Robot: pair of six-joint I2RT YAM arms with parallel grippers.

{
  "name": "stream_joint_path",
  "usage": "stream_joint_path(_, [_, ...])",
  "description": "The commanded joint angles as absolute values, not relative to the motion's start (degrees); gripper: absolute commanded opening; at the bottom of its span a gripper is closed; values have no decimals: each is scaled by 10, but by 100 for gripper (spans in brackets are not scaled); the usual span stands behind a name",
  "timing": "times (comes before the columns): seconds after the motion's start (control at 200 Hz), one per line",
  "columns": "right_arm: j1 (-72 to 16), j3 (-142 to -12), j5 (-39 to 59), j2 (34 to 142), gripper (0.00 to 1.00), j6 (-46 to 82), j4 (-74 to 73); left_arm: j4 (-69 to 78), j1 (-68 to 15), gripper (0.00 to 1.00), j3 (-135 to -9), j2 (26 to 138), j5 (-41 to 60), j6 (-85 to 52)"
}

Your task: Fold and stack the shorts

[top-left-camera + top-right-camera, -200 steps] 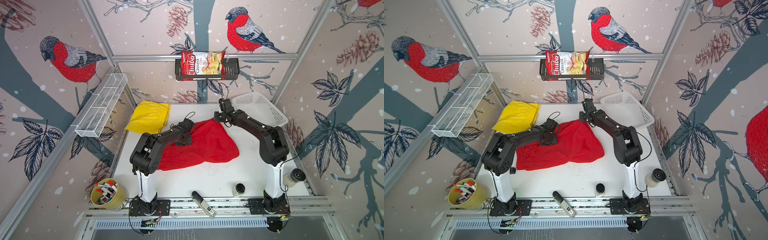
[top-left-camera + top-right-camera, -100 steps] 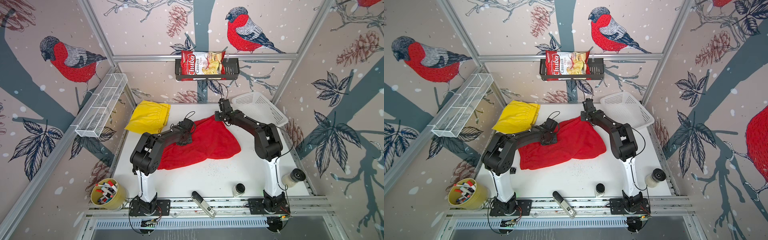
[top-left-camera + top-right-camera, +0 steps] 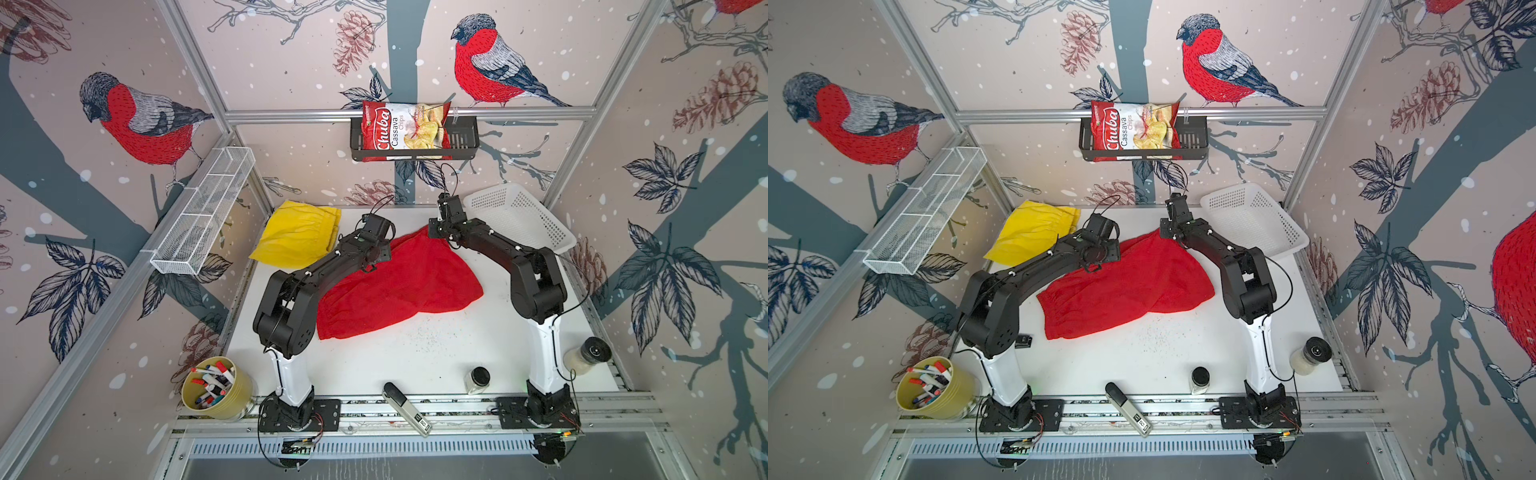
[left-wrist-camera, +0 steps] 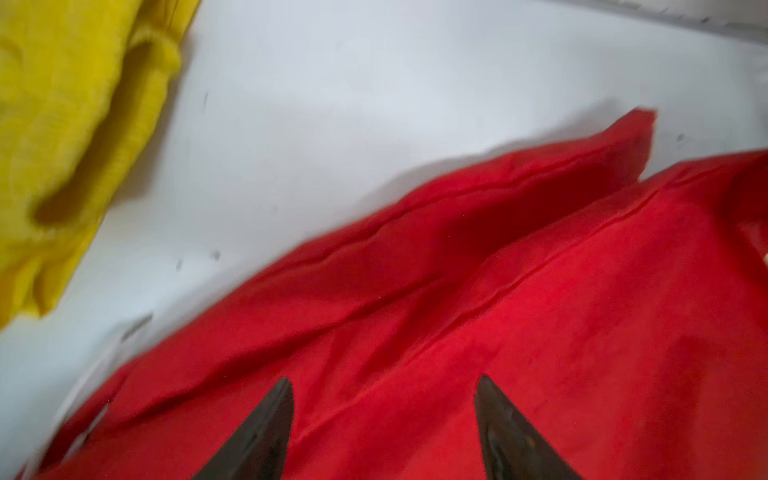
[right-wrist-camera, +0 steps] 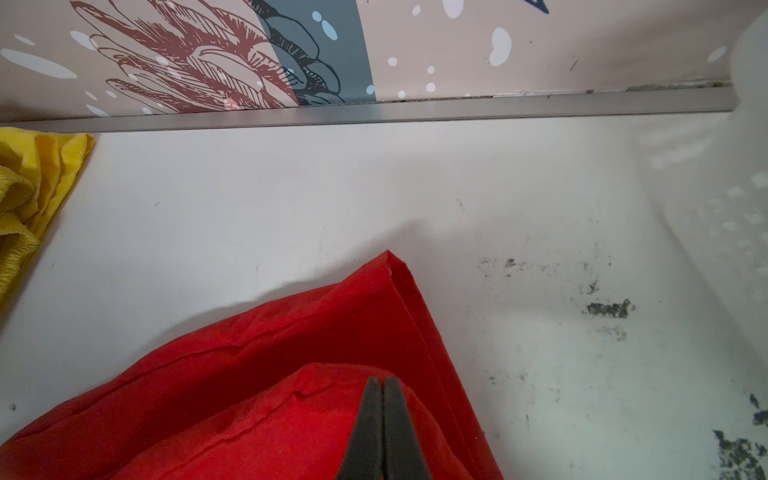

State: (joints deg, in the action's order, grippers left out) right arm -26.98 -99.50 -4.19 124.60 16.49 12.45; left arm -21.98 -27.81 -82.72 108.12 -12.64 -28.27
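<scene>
Next, I pinch the red shorts' upper edge [image 4: 560, 244] with my left gripper and help pull it straight, because the shorts slant, with their upper layer short of the lower layer's edge.
The red shorts [image 3: 399, 291] [image 3: 1125, 291] lie spread and creased across the middle of the white table. The yellow shorts [image 3: 297, 237] [image 3: 1030, 232] lie bunched at the back left. My left gripper [image 4: 382, 382] hovers open well above the red fabric [image 4: 498, 311] near its left back edge [image 3: 376, 262], with nothing between its fingers. My right gripper [image 5: 383, 380] is shut on a raised fold of the red shorts [image 5: 270, 395] at their far corner [image 3: 434, 237]. The yellow shorts also show in the left wrist view [image 4: 62, 124] and the right wrist view [image 5: 25, 187].
A white perforated basket [image 3: 519, 216] stands at the back right. A black wall shelf [image 3: 461, 137] holds a chips bag [image 3: 405, 126]. A white wire rack [image 3: 203, 212] hangs on the left wall. At the front are a yellow marker cup [image 3: 214, 386], two jars [image 3: 478, 378] [image 3: 588, 353] and a black-and-white device [image 3: 405, 409].
My right gripper has drawn the far corner of the red shorts a little toward the back wall, stretching the cloth. My left gripper has risen well above it.
</scene>
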Motion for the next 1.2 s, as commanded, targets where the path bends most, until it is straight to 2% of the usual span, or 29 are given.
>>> stream_joint_path(0.0, [-268,-1002,-34,1249,1,168,119,-193,-279,69,-870,1122,-121,-225])
stream_joint_path(0.48, [-224,-1007,33,1269,1,212,108,-258,-276,67,-1069,1317,-31,-156])
stream_joint_path(0.54, [-223,-1011,36,1273,1,214,109,-258,-276,63,-1076,1325,-22,-157])
stream_joint_path(0.565, [-224,-1013,38,1274,1,214,108,-258,-276,57,-1078,1327,-21,-156])
stream_joint_path(0.61, [-223,-1015,43,1276,1,217,108,-262,-276,42,-1082,1331,-17,-158])
stream_joint_path(0.67, [-225,-1017,46,1279,2,221,107,-273,-276,36,-1088,1332,-12,-162])
stream_joint_path(0.715, [-226,-1018,48,1280,2,222,106,-278,-276,38,-1088,1326,-8,-167])
stream_joint_path(0.79, [-227,-1020,48,1279,2,222,106,-271,-276,50,-1067,1303,-10,-181])
stream_joint_path(0.9, [-229,-1021,42,1280,2,219,109,-248,-273,53,-1015,1250,-23,-200])
stream_joint_path(1.026, [-228,-1021,34,1281,2,213,111,-182,-269,64,-935,1187,4,-204])
stream_joint_path(1.196, [-227,-1023,35,1282,2,213,111,-171,-268,63,-934,1209,32,-184])
